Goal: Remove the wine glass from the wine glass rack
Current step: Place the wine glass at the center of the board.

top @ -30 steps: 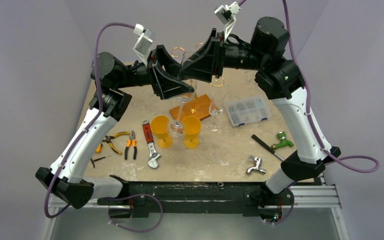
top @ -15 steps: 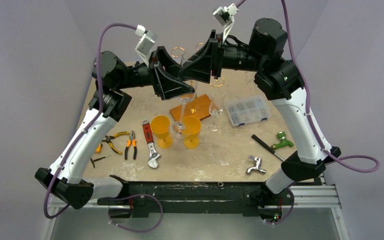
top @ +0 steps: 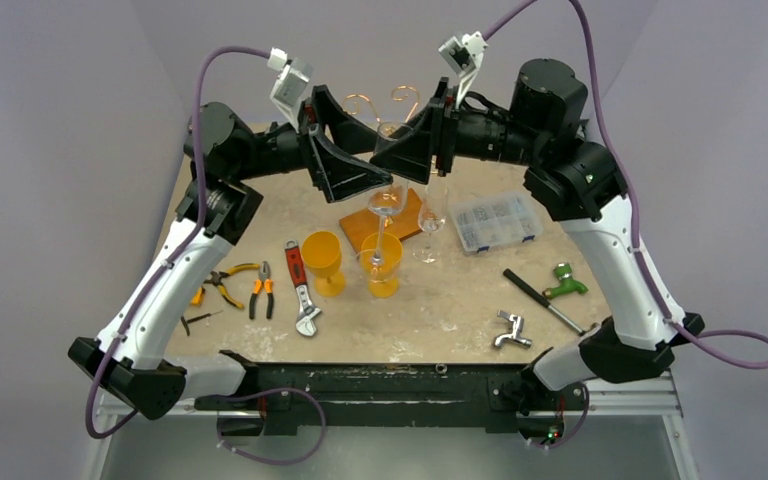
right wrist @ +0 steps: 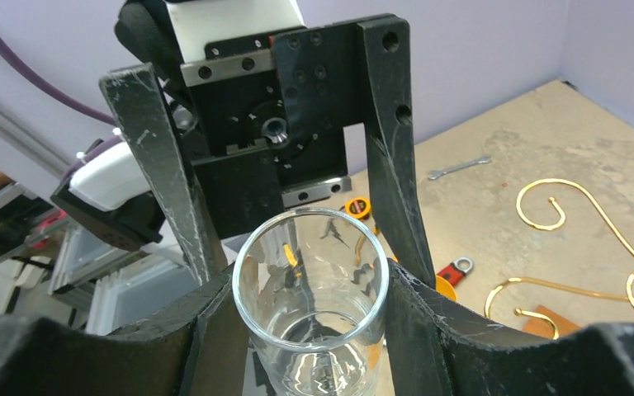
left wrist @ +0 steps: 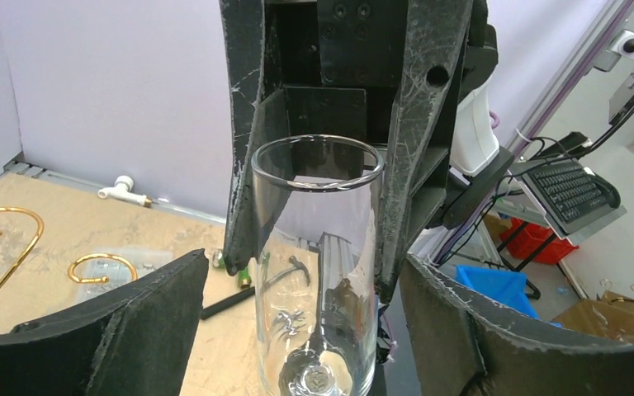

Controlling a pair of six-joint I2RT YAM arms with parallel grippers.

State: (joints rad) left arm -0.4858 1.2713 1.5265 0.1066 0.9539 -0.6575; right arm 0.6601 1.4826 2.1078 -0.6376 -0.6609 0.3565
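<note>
The robot's right gripper will release the clear wine glass on the table (top: 434, 293) in front of the other clear glass. The wine glass now hangs over a yellow cup.
The clear wine glass (top: 384, 203) hangs upright above the table between both grippers, its foot over a yellow cup (top: 384, 268). My right gripper (right wrist: 309, 289) is shut on the wine glass (right wrist: 314, 338), both pads pressed against the bowl. My left gripper (left wrist: 304, 272) is open; its fingers (left wrist: 140, 330) stand a gap away on each side of the wine glass (left wrist: 318, 247). The wine glass rack shows as golden curls (top: 362, 101) and a wooden base (top: 407, 208) behind the glass. The wrist views show the same curls (right wrist: 557, 202) (left wrist: 4, 227).
A second clear glass (top: 430, 222) stands by the rack base. Another yellow cup (top: 322, 256) is to the left. Pliers (top: 228, 284), a red wrench (top: 300, 285), a clear parts box (top: 495, 220), a green tap (top: 565, 280) and a chrome tap (top: 511, 330) lie around.
The left gripper's jaws have opened off the glass. The right arm has shifted to the right, carrying the glass slightly right with it.
</note>
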